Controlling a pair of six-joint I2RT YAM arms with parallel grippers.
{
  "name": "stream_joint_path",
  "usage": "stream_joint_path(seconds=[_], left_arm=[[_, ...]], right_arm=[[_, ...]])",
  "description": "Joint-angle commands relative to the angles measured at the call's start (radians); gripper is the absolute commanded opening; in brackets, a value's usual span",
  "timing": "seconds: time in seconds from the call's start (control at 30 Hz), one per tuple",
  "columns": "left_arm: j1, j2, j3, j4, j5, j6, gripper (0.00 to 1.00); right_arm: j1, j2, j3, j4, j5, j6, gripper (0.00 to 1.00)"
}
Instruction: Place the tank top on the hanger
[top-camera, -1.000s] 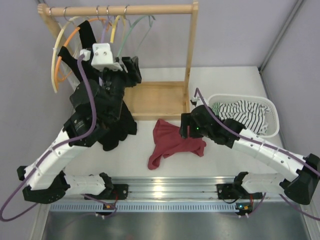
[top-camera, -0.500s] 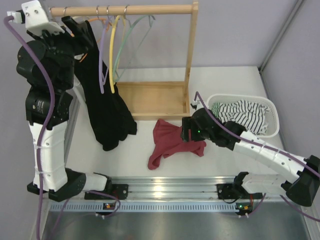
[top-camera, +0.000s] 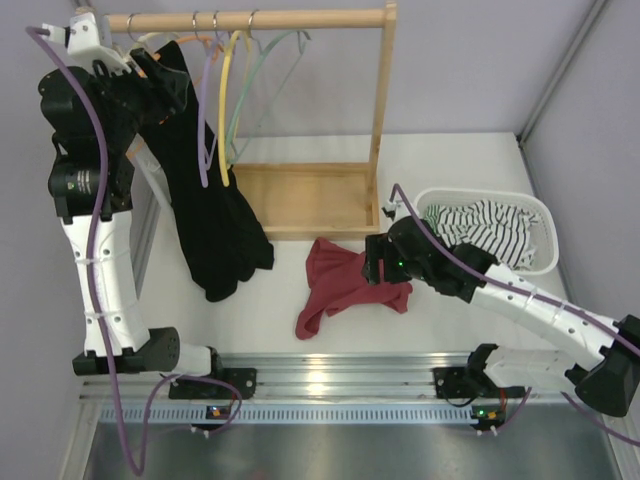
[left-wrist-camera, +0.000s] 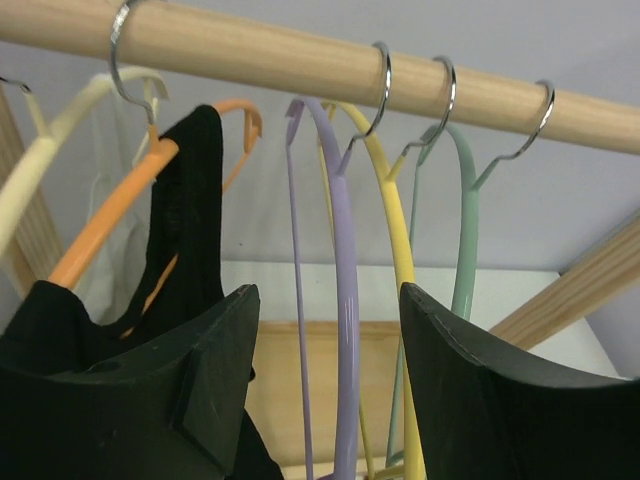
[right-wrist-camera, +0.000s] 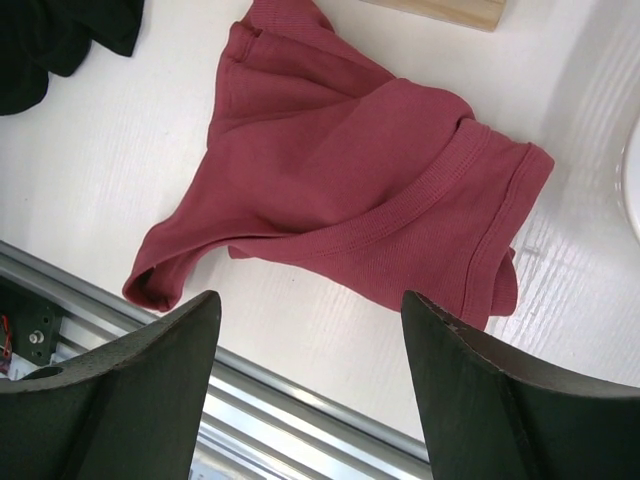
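Observation:
Next, I close my left gripper on the middle of the lavender hanger's near arm (top-camera: 203, 115) (left-wrist-camera: 347, 345), between the black garment and the yellow hanger.
The maroon tank top (top-camera: 340, 283) lies crumpled on the white table, also in the right wrist view (right-wrist-camera: 350, 190). My right gripper (right-wrist-camera: 310, 400) is open and empty, hovering just above the top's near edge (top-camera: 375, 262). The lavender hanger (top-camera: 204, 110) hangs from the wooden rail by its metal hook. In the left wrist view the lavender hanger (left-wrist-camera: 345, 330) runs between my open fingers. My left gripper (left-wrist-camera: 330, 390) is raised at the rail's left end (top-camera: 165, 85), open, with nothing gripped.
A black garment (top-camera: 210, 210) hangs on an orange hanger (left-wrist-camera: 110, 215). Yellow (left-wrist-camera: 395, 240) and pale green (left-wrist-camera: 465, 230) hangers hang beside the lavender one. The rack has a wooden base (top-camera: 310, 200) and post (top-camera: 380, 110). A white basket (top-camera: 545, 225) holds striped cloth.
My left arm swung up from over the black garment to the rail's left end, then shifted slightly right toward the hangers. My right gripper stayed over the tank top.

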Motion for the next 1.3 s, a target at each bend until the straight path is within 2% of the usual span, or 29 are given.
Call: stream_joint_path(seconds=[0.0, 0.33, 0.93, 1.1, 1.27], left_arm=[[0.01, -0.017, -0.042, 0.034, 0.103, -0.031, 0.63], [0.011, -0.009, -0.102, 0.032, 0.131, -0.015, 0.61], [-0.007, 0.021, -0.101, 0.006, 0.149, 0.025, 0.57], [-0.064, 0.044, -0.087, -0.021, 0.075, 0.063, 0.56], [-0.065, 0.037, -0.102, -0.018, 0.002, 0.071, 0.56]], right_arm=[[-0.012, -0.035, -0.009, 0.009, -0.003, -0.012, 0.73], [-0.014, -0.042, -0.02, 0.009, -0.003, -0.011, 0.74], [-0.014, -0.047, -0.028, 0.011, -0.005, -0.009, 0.74], [-0.014, -0.045, -0.031, 0.011, -0.003, -0.009, 0.74], [-0.014, -0.051, -0.037, 0.007, -0.002, -0.009, 0.74]])
